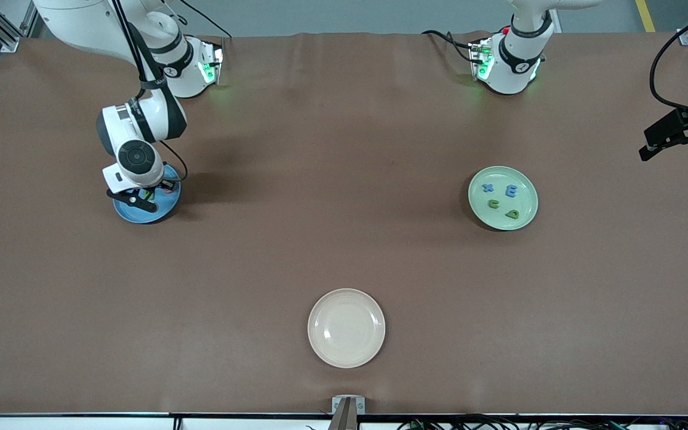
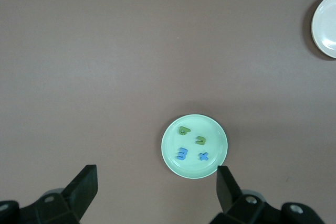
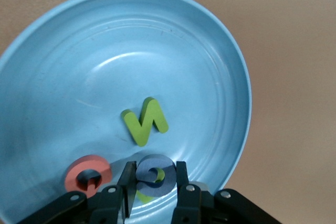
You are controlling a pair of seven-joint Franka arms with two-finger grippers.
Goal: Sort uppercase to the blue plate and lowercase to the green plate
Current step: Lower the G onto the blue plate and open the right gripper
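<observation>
My right gripper is holding the blue G, still low inside the blue plate. It will let go of it beside the green N (image 1: 140, 187) (image 3: 191, 140), away from the red Q in the blue plate.
My right gripper (image 3: 154, 182) is shut on a blue G (image 3: 154, 174), low inside the blue plate (image 3: 105, 51). A green letter (image 3: 144, 199) lies mostly hidden under the G. A green N (image 3: 145, 120) and a red Q (image 3: 87, 174) lie in the same plate. In the front view the right gripper (image 1: 144, 198) covers most of the blue plate (image 1: 141, 216). The green plate (image 1: 528, 197) (image 2: 215, 129) holds a blue x (image 2: 203, 156), a blue m (image 2: 182, 154), a green u (image 2: 200, 140) and a green q (image 2: 183, 130). My left gripper (image 2: 156, 187) (image 1: 672, 149) waits open and empty, high over the left arm's end of the table.
A cream plate (image 1: 346, 328) (image 2: 328, 24) with nothing in it sits near the front camera, midway between the two arms' ends. Brown tabletop stretches between the three plates.
</observation>
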